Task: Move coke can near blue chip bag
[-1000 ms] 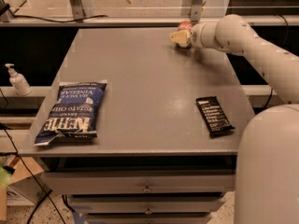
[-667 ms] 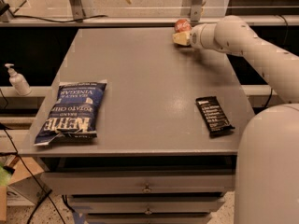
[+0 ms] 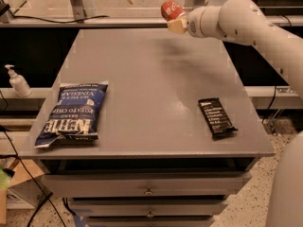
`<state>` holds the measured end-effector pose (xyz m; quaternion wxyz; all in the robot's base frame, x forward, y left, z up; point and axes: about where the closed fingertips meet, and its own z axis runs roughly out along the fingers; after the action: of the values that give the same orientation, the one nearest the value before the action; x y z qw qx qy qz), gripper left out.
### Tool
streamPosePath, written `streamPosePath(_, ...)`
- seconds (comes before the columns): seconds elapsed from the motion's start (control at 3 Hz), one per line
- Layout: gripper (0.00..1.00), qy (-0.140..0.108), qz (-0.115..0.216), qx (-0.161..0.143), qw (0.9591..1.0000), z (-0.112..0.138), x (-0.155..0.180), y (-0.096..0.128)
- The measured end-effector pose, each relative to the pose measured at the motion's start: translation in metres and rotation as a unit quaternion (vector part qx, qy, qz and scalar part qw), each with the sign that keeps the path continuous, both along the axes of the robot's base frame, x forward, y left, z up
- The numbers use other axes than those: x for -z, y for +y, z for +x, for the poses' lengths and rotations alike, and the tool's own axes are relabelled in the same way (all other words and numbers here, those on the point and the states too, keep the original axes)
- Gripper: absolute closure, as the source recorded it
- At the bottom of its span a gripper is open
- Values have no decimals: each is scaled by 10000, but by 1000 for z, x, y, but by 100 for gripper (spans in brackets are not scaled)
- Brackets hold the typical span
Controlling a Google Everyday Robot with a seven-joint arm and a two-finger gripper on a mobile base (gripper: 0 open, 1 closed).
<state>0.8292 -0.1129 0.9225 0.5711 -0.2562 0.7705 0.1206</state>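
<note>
The red coke can, now held off the table, will be let go by my gripper on the grey table [image 3: 113, 71] just beyond the far inner corner of the blue chip bag.
The red coke can [image 3: 171, 9] is held off the table at the far right of the grey table top, tilted, in my gripper [image 3: 176, 21]. The gripper is shut on the can, at the end of the white arm that reaches in from the right. The blue chip bag [image 3: 72, 112] lies flat at the near left of the table, with white "Kettle" lettering upside down to me. The can is far from the bag, across the table.
A small black snack bar wrapper [image 3: 217, 117] lies at the near right of the table [image 3: 151, 79]. A white pump bottle [image 3: 18, 81] stands on a ledge left of the table. Drawers sit below the table front. Metal posts stand behind the far edge.
The gripper has lifted the coke can off the far right of the table and carried it up and a little left. The bag and the wrapper have not moved.
</note>
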Motion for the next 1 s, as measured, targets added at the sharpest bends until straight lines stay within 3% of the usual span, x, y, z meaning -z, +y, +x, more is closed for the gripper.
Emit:
streamPosePath(0.33, 100, -306, -284, -757, 9963, -28, -36, 39)
streamPosePath(0.67, 100, -267, -449, -1027, 9933, -36, -30, 52)
streamPosePath(1.0, 100, -178, -559, -1098, 9922, -36, -27, 55)
